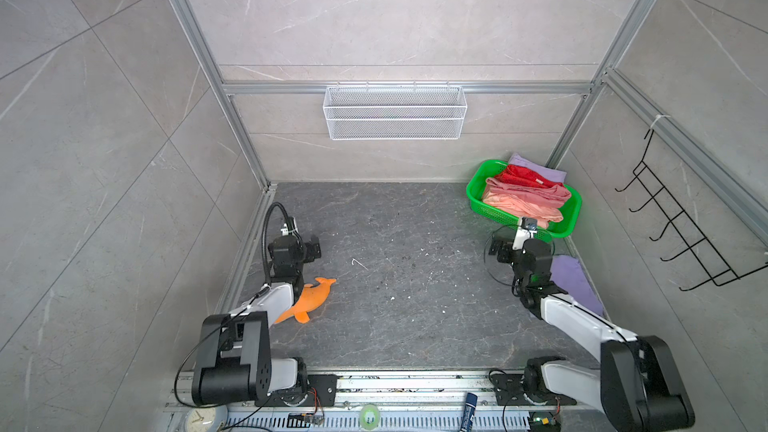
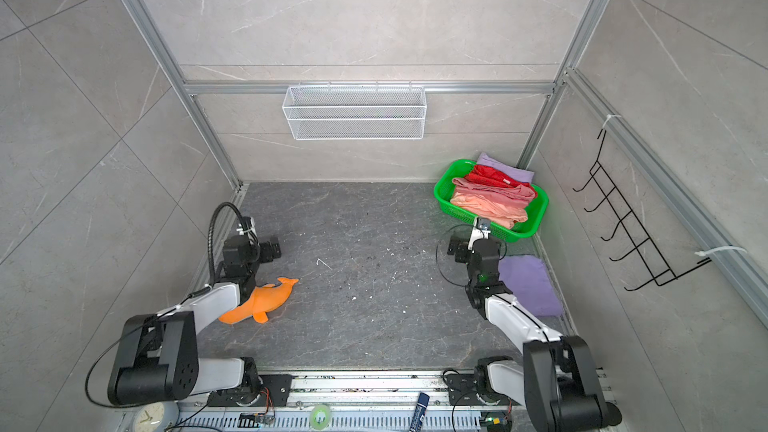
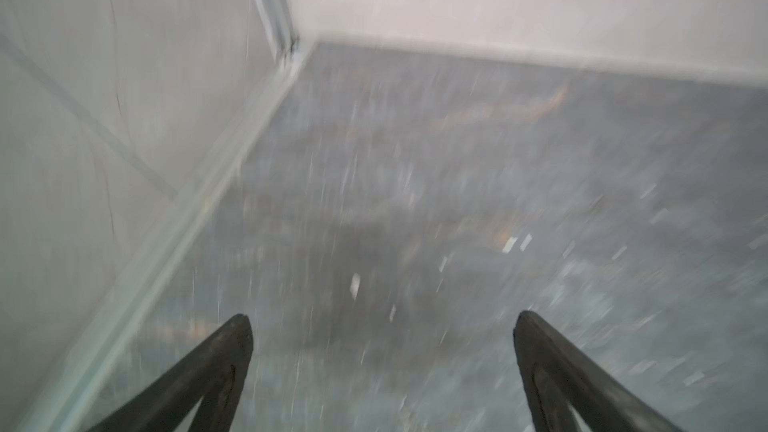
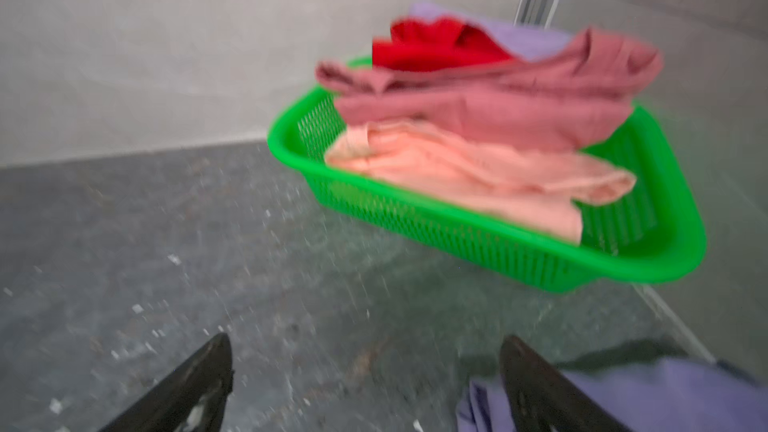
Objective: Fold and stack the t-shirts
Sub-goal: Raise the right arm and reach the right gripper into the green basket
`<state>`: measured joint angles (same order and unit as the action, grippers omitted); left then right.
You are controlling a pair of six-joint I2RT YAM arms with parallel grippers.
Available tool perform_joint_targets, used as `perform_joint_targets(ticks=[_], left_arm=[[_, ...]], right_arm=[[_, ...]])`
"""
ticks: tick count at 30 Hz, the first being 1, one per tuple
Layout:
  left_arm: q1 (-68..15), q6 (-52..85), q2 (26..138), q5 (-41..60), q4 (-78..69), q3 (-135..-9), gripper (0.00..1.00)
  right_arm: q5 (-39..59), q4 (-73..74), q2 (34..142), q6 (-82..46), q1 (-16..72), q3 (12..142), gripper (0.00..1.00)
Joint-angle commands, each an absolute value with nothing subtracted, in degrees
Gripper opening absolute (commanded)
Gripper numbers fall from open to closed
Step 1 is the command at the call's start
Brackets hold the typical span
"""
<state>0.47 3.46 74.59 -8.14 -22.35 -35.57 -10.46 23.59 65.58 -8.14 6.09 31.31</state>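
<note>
Next, my right gripper goes to the red t-shirt's end (image 1: 504, 176) (image 4: 389, 53) facing my left gripper's side, in the green basket, and closes there.
A green basket (image 1: 473, 193) (image 2: 440, 197) (image 4: 457, 238) at the back right holds crumpled t-shirts: a pale peach one (image 1: 523, 207) (image 4: 457, 172) in front, a dusty rose one (image 1: 530, 194) (image 4: 498, 114) on it, and a red one (image 1: 521, 176) (image 4: 424, 45) behind. A lavender shirt (image 1: 540, 167) hangs over the far rim. Another lavender shirt (image 1: 573, 280) (image 2: 528, 284) (image 4: 665, 392) lies flat by the right wall. My right gripper (image 1: 496, 249) (image 4: 365, 340) hovers open and empty between it and the basket. At the left, my left gripper (image 1: 311, 249) (image 3: 382, 317) stands open over bare table.
An orange plush toy (image 1: 311, 297) lies under my left arm. A white wire basket (image 1: 395, 112) hangs on the back wall and a black hook rack (image 1: 681, 218) on the right wall. A clock, a tape roll and a blue tube lie along the front rail.
</note>
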Motion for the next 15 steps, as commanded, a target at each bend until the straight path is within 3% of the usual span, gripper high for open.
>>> perform_joint_targets(ticks=[1, 8, 15], left_arm=[[-1.4, 10.0, 70.6, -3.0, -9.3, -46.3, 1.00], [-14.4, 28.3, 76.4, 0.8, 5.3, -67.5, 1.00], [-25.6, 39.0, 80.7, 1.3, 3.3, -71.2, 1.00]], right_arm=[[-6.4, 5.0, 62.6, -20.0, 7.3, 39.8, 1.00], [3.0, -12.1, 68.7, -37.4, 17.4, 59.7, 0.99], [-10.1, -9.9, 72.8, -42.2, 34.4, 65.7, 0.99]])
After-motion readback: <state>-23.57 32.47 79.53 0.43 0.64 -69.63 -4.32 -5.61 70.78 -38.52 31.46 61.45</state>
